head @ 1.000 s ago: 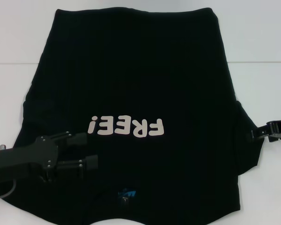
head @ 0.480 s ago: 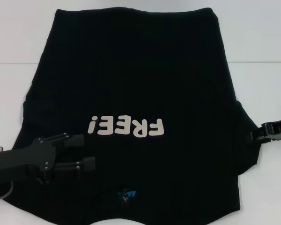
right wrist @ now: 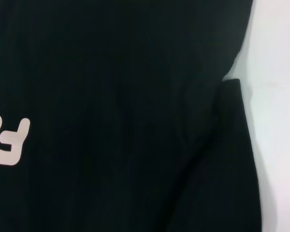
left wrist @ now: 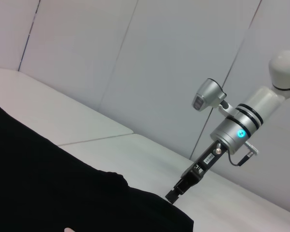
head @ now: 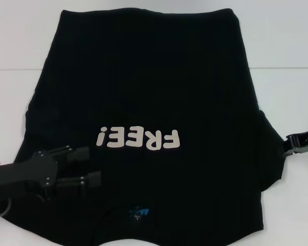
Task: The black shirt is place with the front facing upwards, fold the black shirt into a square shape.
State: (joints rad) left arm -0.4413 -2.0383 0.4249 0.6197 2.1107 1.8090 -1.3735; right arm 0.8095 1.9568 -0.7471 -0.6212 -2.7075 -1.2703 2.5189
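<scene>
My right gripper will open, take the sleeve farther in and pull (head: 273, 155) it out straight before folding, because the sleeve's crease is tucked against the shirt's side.
The black shirt (head: 149, 87) lies flat on the white table (head: 15, 46), front up, with its collar toward me. Its pale "FREE!" lettering (head: 138, 138) and small blue neck label (head: 138, 214) show. My left gripper (head: 90, 166) is open, raised over the shirt's near left part beside the lettering. My right gripper (head: 290, 146) is at the outer edge of the shirt's right sleeve (head: 272, 154). The left wrist view shows the shirt (left wrist: 63, 193) and the right gripper (left wrist: 174, 193) at its edge. The right wrist view shows the shirt (right wrist: 111, 121) and the sleeve fold (right wrist: 232, 125).
White table surface surrounds the shirt on the left, right (head: 287, 102) and far side. A seam line (head: 10, 69) crosses the table. A pale wall (left wrist: 135, 58) stands behind the table in the left wrist view.
My left gripper has drawn slightly back toward me and to the left over the shirt. My right gripper has moved slightly inward to the left, closing at the sleeve's edge.
</scene>
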